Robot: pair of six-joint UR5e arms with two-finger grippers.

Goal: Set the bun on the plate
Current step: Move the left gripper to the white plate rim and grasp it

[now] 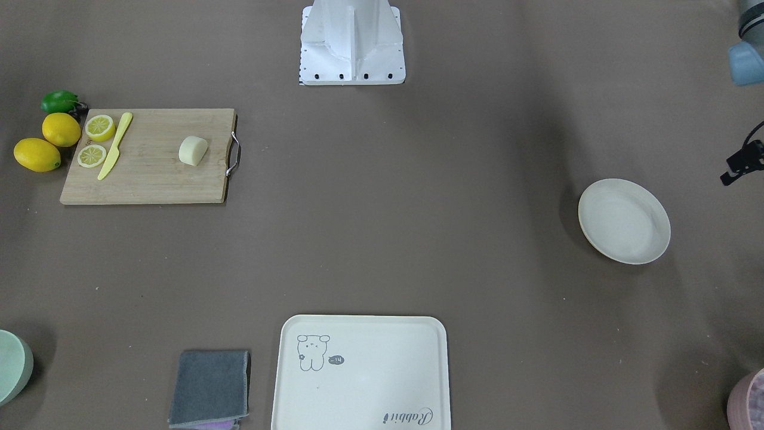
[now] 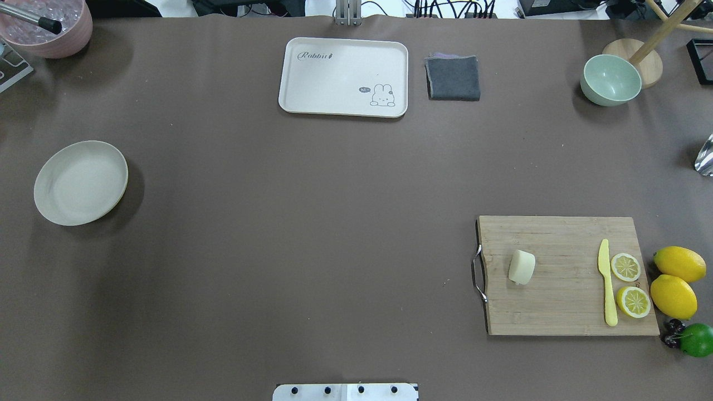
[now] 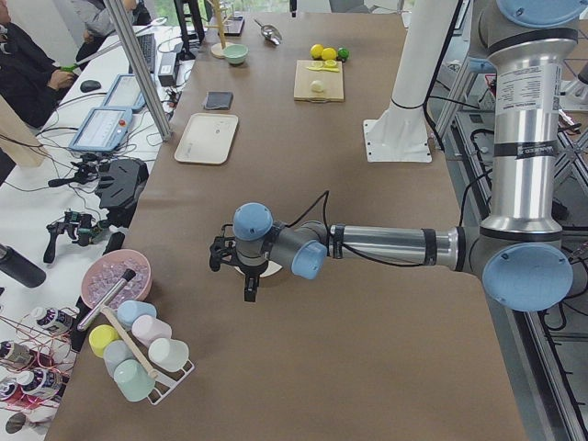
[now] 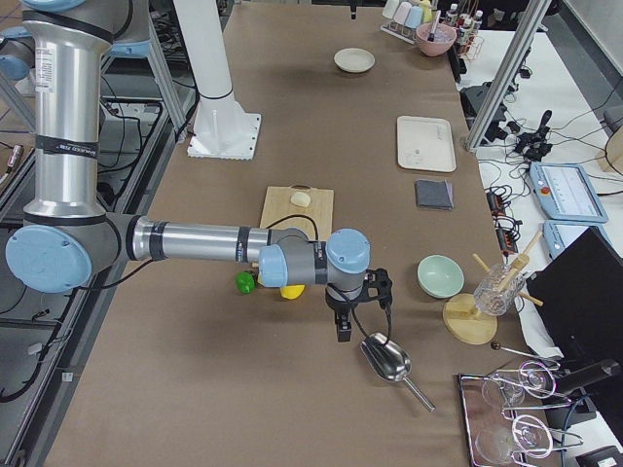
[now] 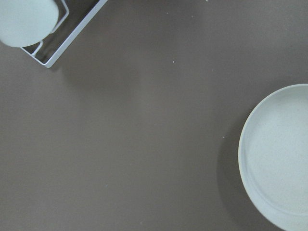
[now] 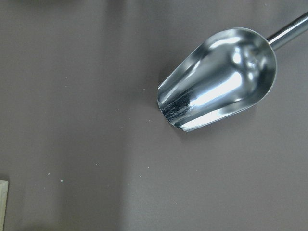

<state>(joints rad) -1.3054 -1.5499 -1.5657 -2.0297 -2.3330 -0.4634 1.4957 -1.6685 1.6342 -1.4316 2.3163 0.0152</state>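
The fingers of my left gripper need to next go to the plate's rim (image 1: pixel 667 215) (image 5: pixel 240 156), on the side that faces away from the cutting board, and close there.
The bun (image 2: pixel 522 267), a pale cream chunk, lies on the wooden cutting board (image 2: pixel 562 250) near its handle end, also visible from the front (image 1: pixel 193 150). The off-white plate (image 2: pixel 81 182) sits bare at the table's other side, and the left wrist view catches its rim (image 5: pixel 279 159). My left gripper (image 3: pixel 250 292) hangs beside the plate, which it partly hides in the left side view. Far from the bun, my right gripper (image 4: pixel 343 331) hangs past the board, over a metal scoop (image 6: pixel 216 79). Both grippers are wide open.
On the board lie a yellow knife (image 2: pixel 607 284) and two lemon slices (image 2: pixel 625 267); lemons (image 2: pixel 674 295) and a lime (image 2: pixel 697 340) sit beside it. A cream tray (image 2: pixel 343 77), grey cloth (image 2: pixel 453 78), green bowl (image 2: pixel 610 79) and pink bowl (image 2: pixel 47 25) line the far edge.
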